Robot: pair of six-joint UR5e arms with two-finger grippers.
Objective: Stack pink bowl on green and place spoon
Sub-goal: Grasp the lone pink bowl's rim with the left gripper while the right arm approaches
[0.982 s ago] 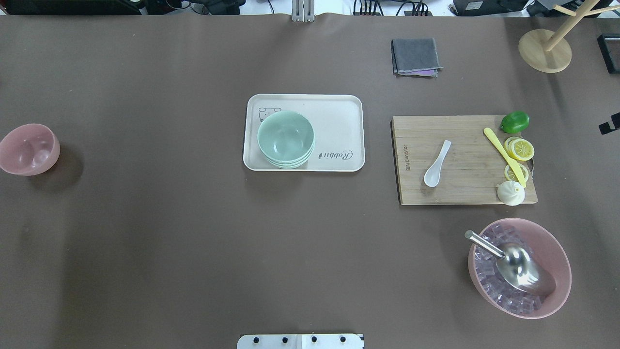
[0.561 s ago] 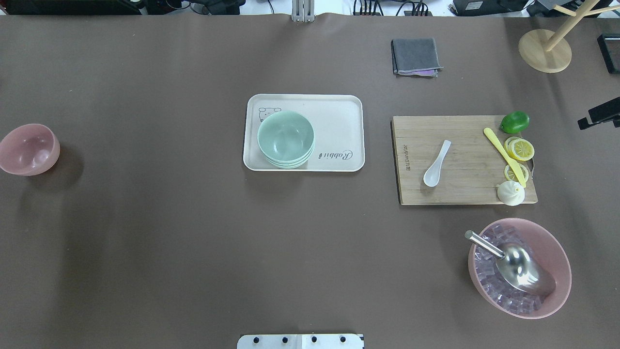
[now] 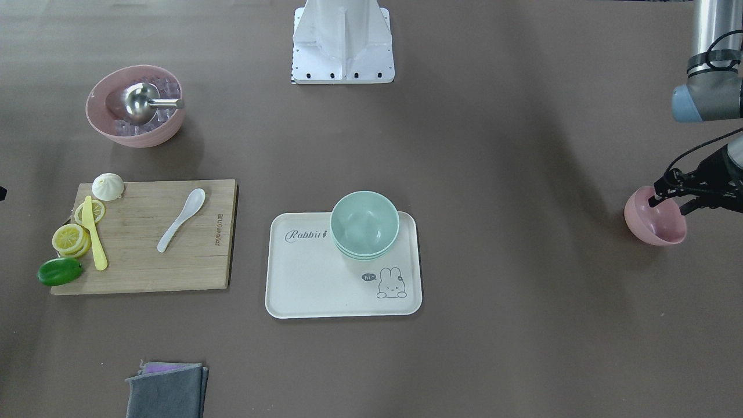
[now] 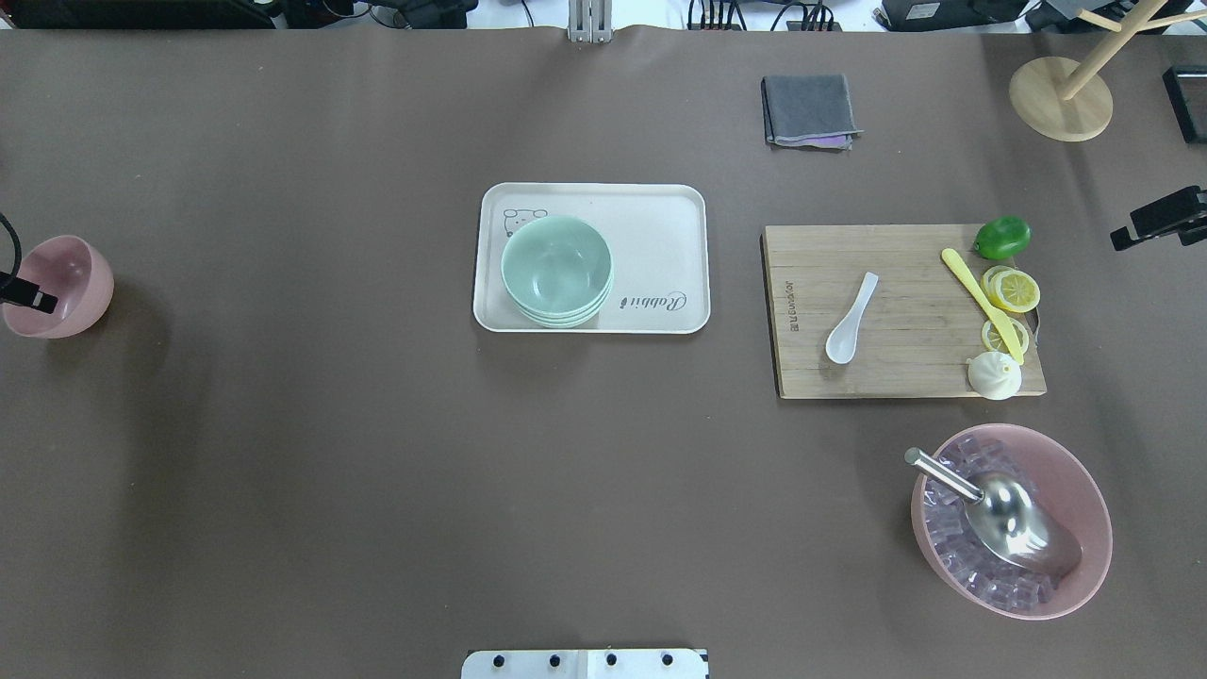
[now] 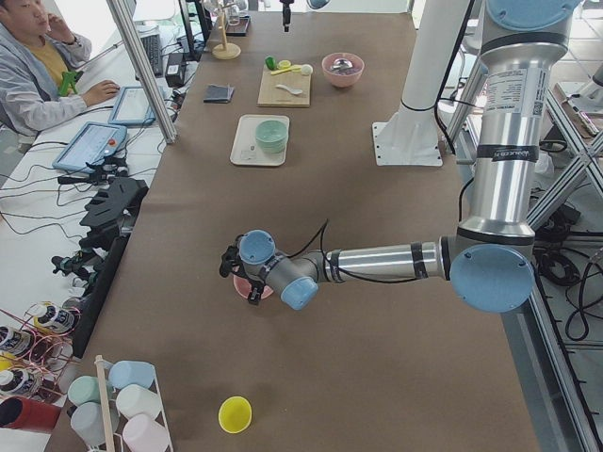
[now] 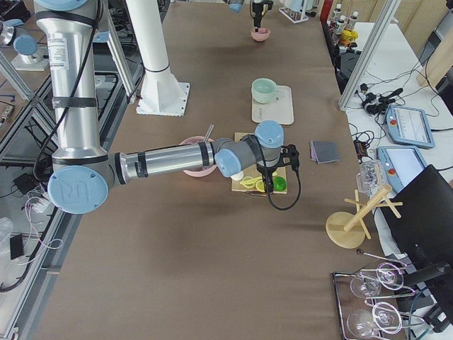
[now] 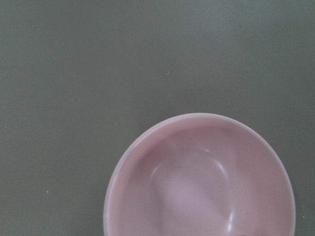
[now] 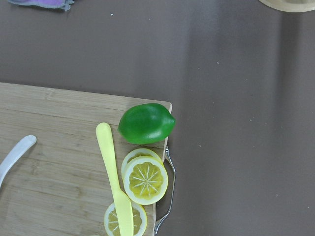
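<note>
Next, I open my left gripper, back off and pinch the pink bowl's rim (image 7: pixel 110 194) away from the tray, because its fingers reach over the middle of the small pink bowl.
The small pink bowl (image 4: pixel 66 283) sits at the table's far left, tipped slightly, and fills the lower right of the left wrist view (image 7: pixel 202 177). My left gripper (image 3: pixel 675 199) is over it, jaws apart. The mint-green bowls (image 4: pixel 556 269) are stacked on the cream tray (image 4: pixel 660 236) at the centre. The white spoon (image 4: pixel 849 321) lies on the wooden cutting board (image 4: pixel 905 372). My right gripper (image 4: pixel 1155 222) hovers at the right edge past the board. Only part of it shows, so I cannot tell whether it is open.
On the board's right end are a lime (image 4: pixel 1001 237), a yellow knife (image 4: pixel 981 302), lemon slices and a white bun (image 4: pixel 994 375). A larger pink bowl (image 4: pixel 1101 542) with clear cubes and a metal scoop stands front right. A grey cloth (image 4: pixel 809 108) and a wooden stand (image 4: pixel 1061 99) are at the back.
My left gripper has come into the overhead view at the left edge and reached the pink bowl, which has tipped a little. My right gripper has edged further in from the right edge.
</note>
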